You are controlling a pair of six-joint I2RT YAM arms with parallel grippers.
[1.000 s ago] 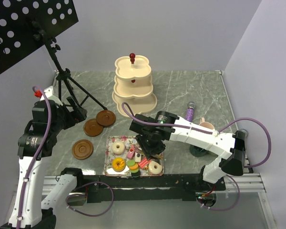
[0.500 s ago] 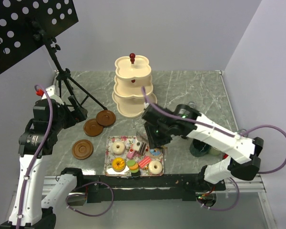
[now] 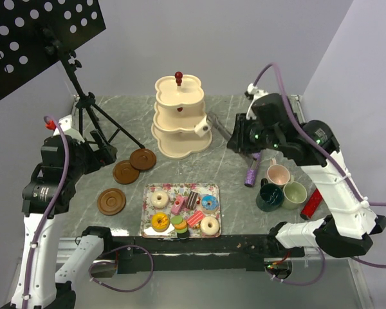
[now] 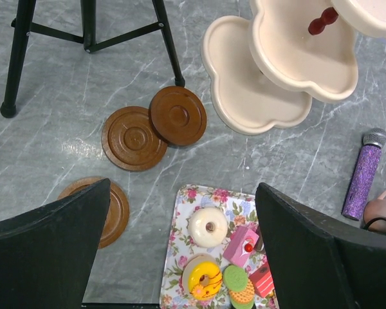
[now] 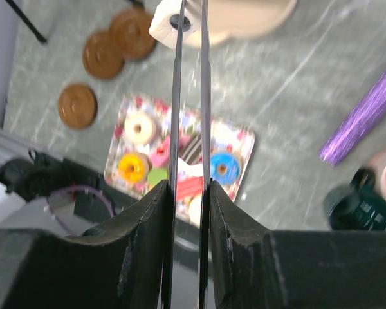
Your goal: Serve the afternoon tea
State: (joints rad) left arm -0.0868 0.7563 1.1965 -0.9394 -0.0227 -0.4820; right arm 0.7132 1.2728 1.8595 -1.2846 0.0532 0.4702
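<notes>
Next, my right gripper releases the small white piece on the cream stand's middle level (image 3: 189, 118), toward the mugs' side.
The cream three-tier stand (image 3: 170, 145) stands at the back centre. My right gripper (image 3: 235, 138) (image 5: 188, 187) is shut on thin metal tongs (image 3: 217, 129) (image 5: 190, 96). A small white block-shaped cake piece (image 3: 201, 127) (image 5: 174, 22) sits at the tongs' tips, beside the stand's lower tiers. Doughnuts (image 3: 159, 199), cake slices (image 3: 177, 206) and macarons (image 3: 179, 225) lie on the floral tray (image 3: 146, 212). Three brown saucers (image 3: 125, 172) rest left of the tray. Pink (image 3: 278, 174), pale green (image 3: 294, 194) and dark teal (image 3: 269, 197) mugs stand at the right. My left gripper (image 3: 103, 154) (image 4: 180, 257) hangs open to the left of the tray.
A purple glittery microphone (image 3: 253, 168) lies between the stand and the mugs. A black music stand's tripod (image 3: 87, 109) occupies the back left. A red object (image 3: 311, 203) lies right of the mugs. Grey walls close the back and both sides.
My right arm has risen from the tray and swung to the back right, carrying the white piece in the tongs to the stand's side. The mugs are now uncovered. The left arm barely moved.
</notes>
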